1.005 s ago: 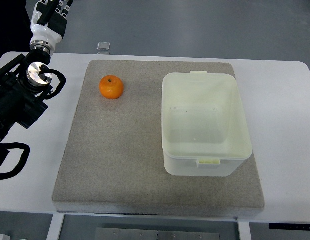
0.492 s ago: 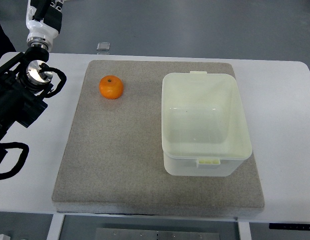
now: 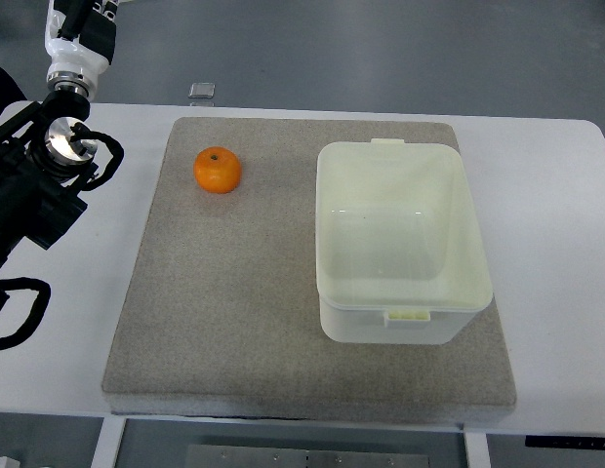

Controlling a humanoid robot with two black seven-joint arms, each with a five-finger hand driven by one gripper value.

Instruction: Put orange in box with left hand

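Observation:
I should next close my left gripper around the middle of the orange (image 3: pixel 218 171) on the grey felt mat, with fingers at its near and far sides.
The orange (image 3: pixel 217 170) rests on the far left part of a grey felt mat (image 3: pixel 234 312). To its right stands an open, pale yellow plastic box (image 3: pixel 381 327), with nothing inside. My left arm comes in from the left edge. Its black forearm lies over the table's left side. The white left hand (image 3: pixel 76 34) reaches past the top left corner and is mostly cut off by the picture's top edge. It is well to the left of the orange, beyond the table's far edge, and apart from the fruit. No right arm shows.
The mat lies on a white table (image 3: pixel 556 214). A black cable loop (image 3: pixel 20 312) hangs at the left edge. A small grey object (image 3: pixel 202 91) lies just beyond the table's far edge.
My left hand has shifted up and slightly left, slipping further out past the top edge. The orange and the box have stayed put.

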